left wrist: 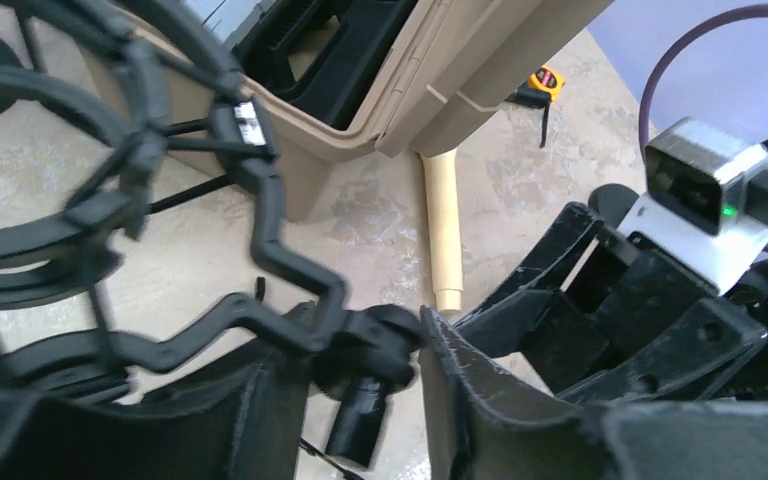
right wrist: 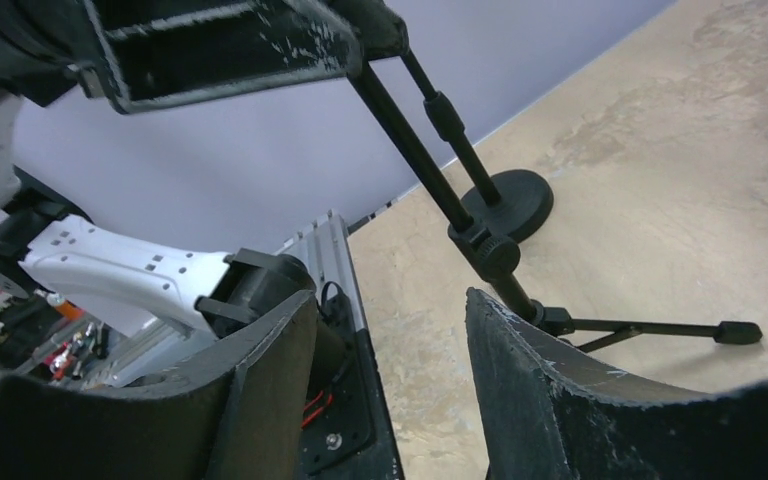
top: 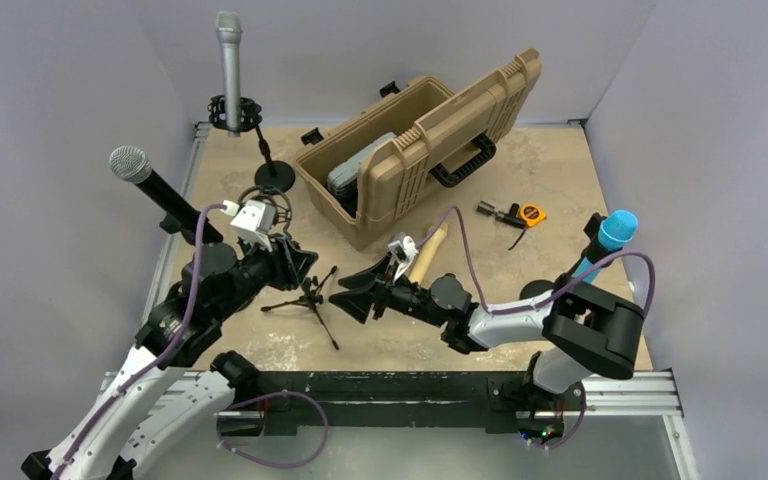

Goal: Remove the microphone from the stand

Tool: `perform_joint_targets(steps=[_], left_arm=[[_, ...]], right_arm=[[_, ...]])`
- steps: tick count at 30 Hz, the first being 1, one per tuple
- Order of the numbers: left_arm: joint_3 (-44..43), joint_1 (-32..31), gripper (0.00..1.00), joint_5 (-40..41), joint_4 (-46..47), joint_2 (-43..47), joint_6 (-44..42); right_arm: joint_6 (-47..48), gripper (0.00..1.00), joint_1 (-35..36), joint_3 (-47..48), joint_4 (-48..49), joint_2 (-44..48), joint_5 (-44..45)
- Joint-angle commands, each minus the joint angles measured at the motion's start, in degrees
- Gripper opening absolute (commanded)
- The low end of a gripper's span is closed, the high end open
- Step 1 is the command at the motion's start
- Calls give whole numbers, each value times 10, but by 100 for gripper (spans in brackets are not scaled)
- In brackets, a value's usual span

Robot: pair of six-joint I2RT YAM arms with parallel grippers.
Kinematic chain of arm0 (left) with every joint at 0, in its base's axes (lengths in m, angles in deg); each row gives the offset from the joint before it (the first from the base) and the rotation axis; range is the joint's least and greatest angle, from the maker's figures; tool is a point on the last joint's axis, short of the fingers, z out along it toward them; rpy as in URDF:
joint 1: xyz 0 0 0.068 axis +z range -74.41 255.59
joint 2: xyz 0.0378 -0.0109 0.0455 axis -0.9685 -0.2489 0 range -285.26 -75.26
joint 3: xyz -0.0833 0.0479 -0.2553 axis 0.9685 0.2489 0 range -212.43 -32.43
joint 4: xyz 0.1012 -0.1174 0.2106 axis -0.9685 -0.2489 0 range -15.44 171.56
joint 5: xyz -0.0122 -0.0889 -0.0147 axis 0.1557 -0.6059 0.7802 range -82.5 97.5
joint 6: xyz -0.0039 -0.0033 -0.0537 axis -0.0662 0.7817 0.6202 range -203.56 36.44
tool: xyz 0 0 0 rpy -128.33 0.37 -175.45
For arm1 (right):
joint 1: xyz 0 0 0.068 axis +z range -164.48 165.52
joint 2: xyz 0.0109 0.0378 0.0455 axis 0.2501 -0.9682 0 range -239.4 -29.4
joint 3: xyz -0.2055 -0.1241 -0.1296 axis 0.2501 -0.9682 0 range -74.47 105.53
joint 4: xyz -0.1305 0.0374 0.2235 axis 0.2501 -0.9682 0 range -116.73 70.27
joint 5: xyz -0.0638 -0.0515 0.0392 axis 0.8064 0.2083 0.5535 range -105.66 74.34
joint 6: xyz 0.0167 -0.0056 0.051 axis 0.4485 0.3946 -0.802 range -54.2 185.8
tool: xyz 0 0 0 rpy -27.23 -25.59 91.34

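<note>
The tripod's pole stands outside my open right gripper, so my right gripper will hold the pole still while my left gripper opens and retakes the swivel joint (left wrist: 372,345).
A small tripod stand (top: 310,297) stands mid-table. Its black shock mount (left wrist: 130,160) shows as a ring with no microphone in it. My left gripper (top: 300,262) is shut on the swivel joint (left wrist: 375,340) below that mount. My right gripper (top: 352,295) is open and empty just right of the tripod. The tripod's pole (right wrist: 490,250) passes beyond its right finger. A black microphone (top: 145,180) sits tilted on a stand at the left. A silver microphone (top: 228,60) stands upright in a shock mount at the back left. A blue microphone (top: 610,235) is on a stand at the right.
An open tan case (top: 410,150) sits behind the grippers. A wooden handle (top: 427,253) lies in front of it, also in the left wrist view (left wrist: 442,230). An orange tape measure (top: 532,213) lies to the right. A round stand base (right wrist: 505,205) sits near the left rail.
</note>
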Motion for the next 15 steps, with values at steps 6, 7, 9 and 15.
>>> perform_joint_targets(steps=[6,7,9,15], left_arm=[[40,-3,19,-126,139,-8,-77],[45,-3,17,-139,156,-8,-78],[57,-3,12,-170,188,-8,-79],[44,-3,10,-277,229,-62,-108]], right_arm=[[-63,57,-42,-47,105,39,-59],[-76,58,-49,-55,118,39,-70],[-105,59,-71,-72,134,43,-91],[-142,68,-130,-70,76,43,-203]])
